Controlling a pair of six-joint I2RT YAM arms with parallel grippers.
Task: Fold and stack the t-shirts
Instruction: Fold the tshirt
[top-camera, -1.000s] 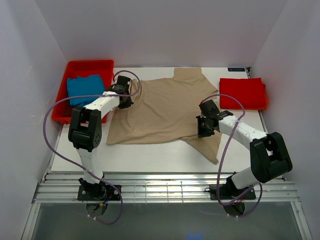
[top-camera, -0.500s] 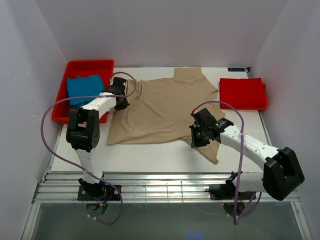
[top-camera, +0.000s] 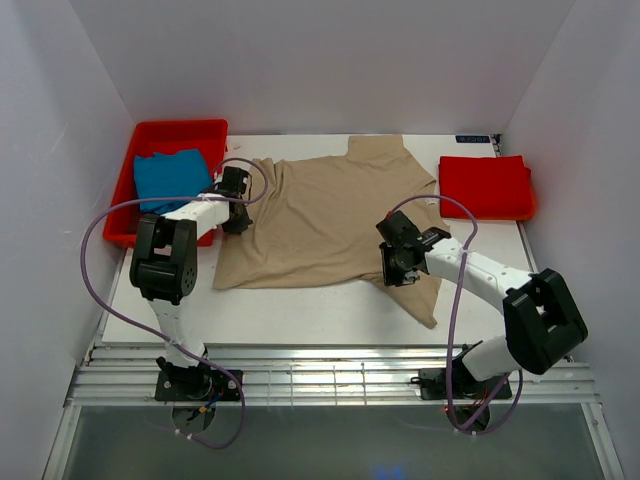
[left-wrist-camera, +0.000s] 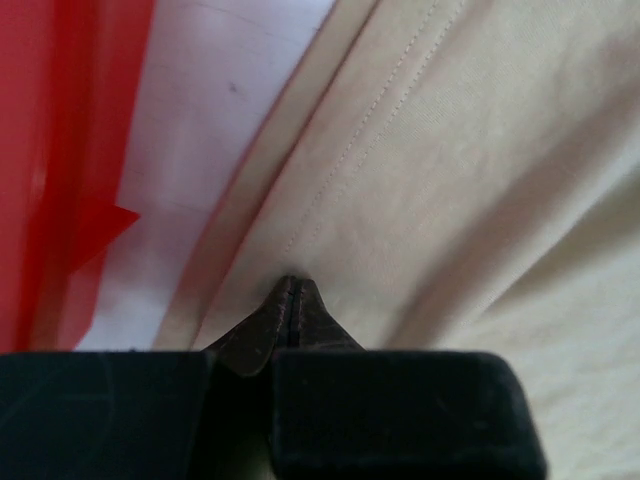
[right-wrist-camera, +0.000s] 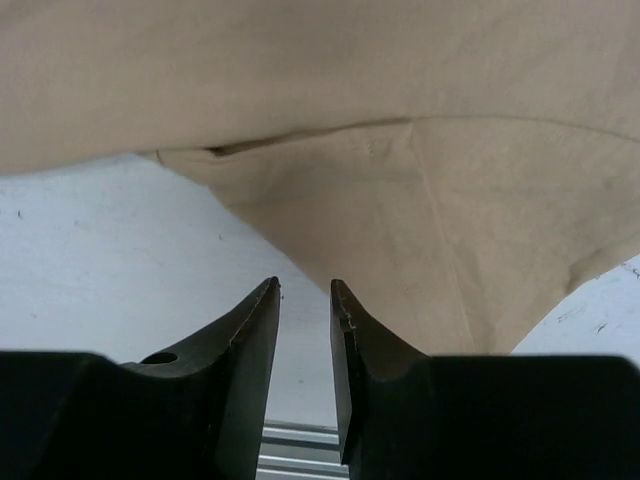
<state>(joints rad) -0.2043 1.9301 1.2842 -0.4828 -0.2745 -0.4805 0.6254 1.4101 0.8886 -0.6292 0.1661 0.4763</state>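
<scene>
The tan t-shirt's sleeve is doubled over; before folding, my right gripper next pulls it flat by its folded-back corner (right-wrist-camera: 388, 145).
A tan t-shirt (top-camera: 330, 215) lies spread on the white table (top-camera: 300, 315). My left gripper (top-camera: 237, 200) is at its left edge, beside the tray. In the left wrist view its jaws (left-wrist-camera: 290, 290) are shut on the tan hem (left-wrist-camera: 450, 150), with creases running out from the tips. My right gripper (top-camera: 393, 272) hovers at the shirt's lower right. Its fingers (right-wrist-camera: 305, 287) stand slightly apart over bare table with nothing between them, and the tan flap (right-wrist-camera: 400, 220) lies just ahead. A folded red t-shirt (top-camera: 485, 186) lies at the back right. A blue t-shirt (top-camera: 165, 178) sits in the tray.
The red plastic tray (top-camera: 180, 132) stands at the back left, its wall (left-wrist-camera: 60, 150) close to my left gripper. White walls enclose the table on three sides. An aluminium rail (top-camera: 320, 385) runs along the near edge.
My right gripper moved left and toward the shirt's front hem, then opened. My left gripper drew the shirt's left edge a little toward the tray.
</scene>
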